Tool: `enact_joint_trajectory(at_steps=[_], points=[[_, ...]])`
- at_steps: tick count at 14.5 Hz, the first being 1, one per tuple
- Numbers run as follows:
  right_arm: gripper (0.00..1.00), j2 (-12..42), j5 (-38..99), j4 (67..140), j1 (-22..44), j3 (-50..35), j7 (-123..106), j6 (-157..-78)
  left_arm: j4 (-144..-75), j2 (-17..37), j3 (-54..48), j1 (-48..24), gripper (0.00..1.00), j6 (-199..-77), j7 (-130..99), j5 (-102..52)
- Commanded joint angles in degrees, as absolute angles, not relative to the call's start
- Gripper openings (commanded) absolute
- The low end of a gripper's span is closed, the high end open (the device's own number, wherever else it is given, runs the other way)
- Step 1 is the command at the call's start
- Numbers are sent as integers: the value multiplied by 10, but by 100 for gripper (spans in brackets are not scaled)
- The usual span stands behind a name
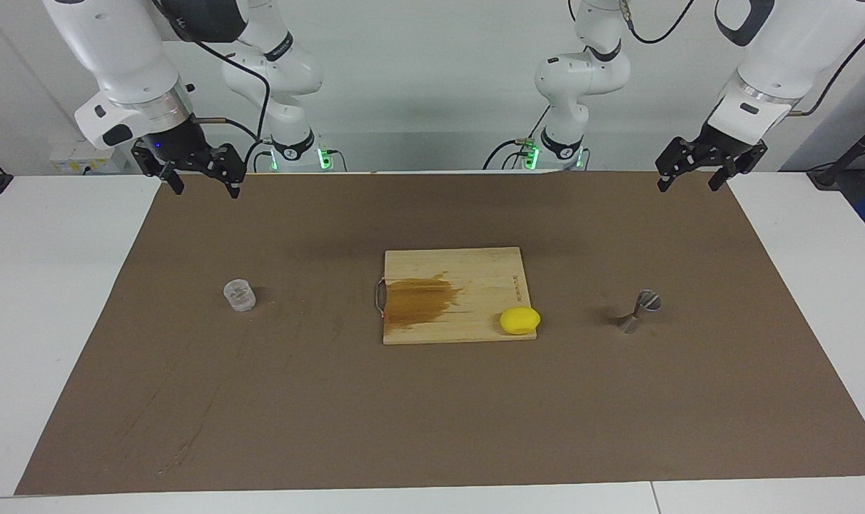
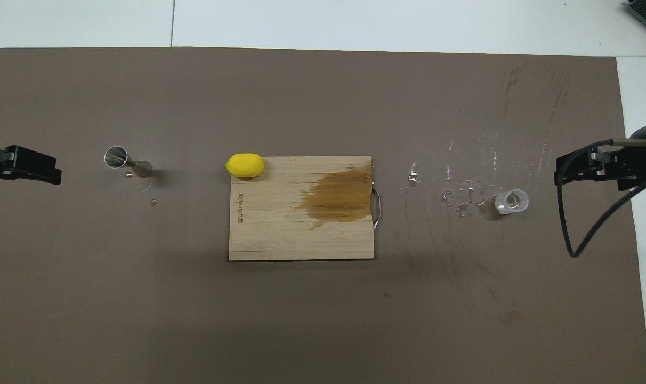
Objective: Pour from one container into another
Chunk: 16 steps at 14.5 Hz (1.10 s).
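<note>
Next, my left gripper grips the silvery hourglass jigger at its narrow middle (image 2: 131, 163), just under the jigger's open upper cup.
The container, a small clear glass cup (image 1: 239, 295) (image 2: 511, 201), stands on the brown mat toward the right arm's end of the table. The silvery hourglass jigger (image 1: 639, 311) (image 2: 127, 161) stands toward the left arm's end. My right gripper (image 1: 204, 187) hangs open and empty above the mat's edge by the robots, well apart from the cup. My left gripper (image 1: 688, 185) hangs open and empty above the same edge at its own end, well apart from the jigger.
A wooden cutting board (image 1: 475, 271) (image 2: 280, 234) with a dark wet stain lies mid-table between cup and jigger. A yellow lemon (image 1: 519, 320) (image 2: 244, 165) sits on its corner on the jigger's side. Water drops (image 2: 461, 200) lie on the mat beside the cup.
</note>
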State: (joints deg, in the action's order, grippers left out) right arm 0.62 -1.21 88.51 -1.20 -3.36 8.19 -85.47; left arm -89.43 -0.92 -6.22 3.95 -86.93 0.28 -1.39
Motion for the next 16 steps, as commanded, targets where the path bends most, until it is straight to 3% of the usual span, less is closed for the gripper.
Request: enact_joint_trajectory(at_steps=[1,9,12,16], points=[[100,1,-1,890,-22,-37,67,-853,-891,-13,-69,47,100,-869,9,-20],[100,1,-1,891,-22,-37,67,-853,-903,-17,-67,38,100,-872,4,-14],[100,1,-1,890,-22,-37,67,-853,-937,-25,-68,37,100,-910,3,-8],[100,1,-1,890,-22,-37,67,-853,-953,7,-66,34,100,-921,2,-5]])
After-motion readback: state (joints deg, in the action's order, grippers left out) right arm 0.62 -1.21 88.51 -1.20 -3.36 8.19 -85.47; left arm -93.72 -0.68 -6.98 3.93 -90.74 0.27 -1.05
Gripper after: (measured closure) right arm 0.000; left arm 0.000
